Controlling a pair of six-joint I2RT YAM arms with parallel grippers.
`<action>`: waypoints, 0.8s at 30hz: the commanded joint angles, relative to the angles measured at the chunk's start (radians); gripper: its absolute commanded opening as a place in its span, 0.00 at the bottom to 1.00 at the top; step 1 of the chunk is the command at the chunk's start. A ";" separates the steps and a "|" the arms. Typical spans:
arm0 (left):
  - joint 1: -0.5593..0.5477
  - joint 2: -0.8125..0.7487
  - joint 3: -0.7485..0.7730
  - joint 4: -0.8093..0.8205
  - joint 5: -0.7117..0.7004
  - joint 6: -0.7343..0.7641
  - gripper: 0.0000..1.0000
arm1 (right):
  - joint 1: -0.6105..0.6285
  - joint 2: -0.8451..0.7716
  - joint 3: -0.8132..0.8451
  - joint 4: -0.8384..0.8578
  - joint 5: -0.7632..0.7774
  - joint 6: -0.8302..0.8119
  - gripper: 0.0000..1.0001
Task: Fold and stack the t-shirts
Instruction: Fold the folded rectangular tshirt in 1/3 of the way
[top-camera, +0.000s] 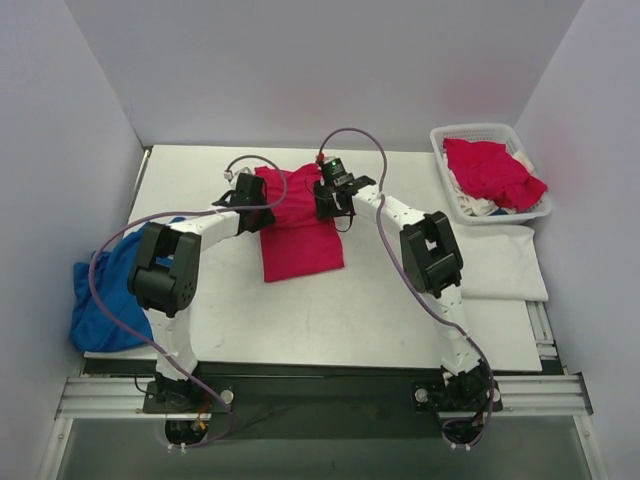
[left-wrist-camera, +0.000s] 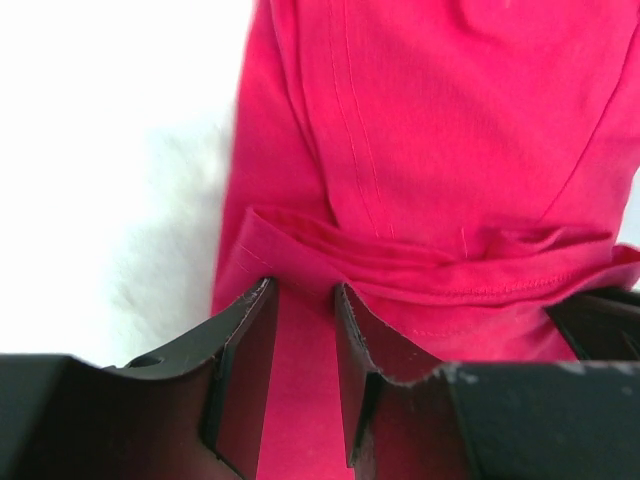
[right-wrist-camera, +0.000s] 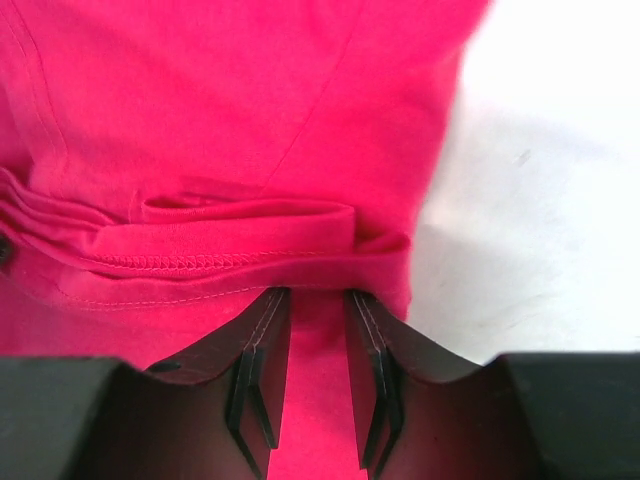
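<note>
My left gripper is to close next on the near corner (top-camera: 267, 279) of the pinkish-red t-shirt, on the side that faces the blue cloth.
A bright pinkish-red t-shirt (top-camera: 302, 245) lies folded into a long strip on the white table (top-camera: 360, 310), its far end lying beyond my two grippers. My left gripper (top-camera: 250, 196) is at the strip's left edge and my right gripper (top-camera: 331, 200) at its right edge, each partway along it. In the left wrist view the narrowly spaced fingers (left-wrist-camera: 303, 288) are open over red cloth (left-wrist-camera: 430, 130) at a folded hem. In the right wrist view the fingers (right-wrist-camera: 318, 292) are open over the same shirt (right-wrist-camera: 230, 110) at a rolled hem.
A white lattice basket (top-camera: 470, 131) at the back right holds another red t-shirt (top-camera: 490, 170) and some white cloth (top-camera: 472, 207). A flat white cloth (top-camera: 510, 265) lies in front of it. A blue cloth (top-camera: 100, 300) hangs off the table's left edge.
</note>
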 joint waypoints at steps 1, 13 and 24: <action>0.026 0.012 0.070 0.105 -0.055 0.000 0.40 | -0.021 -0.003 0.079 -0.011 0.014 -0.004 0.29; 0.029 0.222 0.253 0.133 -0.049 0.023 0.40 | -0.061 0.057 0.137 -0.014 0.028 -0.017 0.29; 0.044 0.011 0.075 0.147 -0.305 0.043 0.40 | -0.110 -0.213 -0.151 0.017 0.144 -0.011 0.31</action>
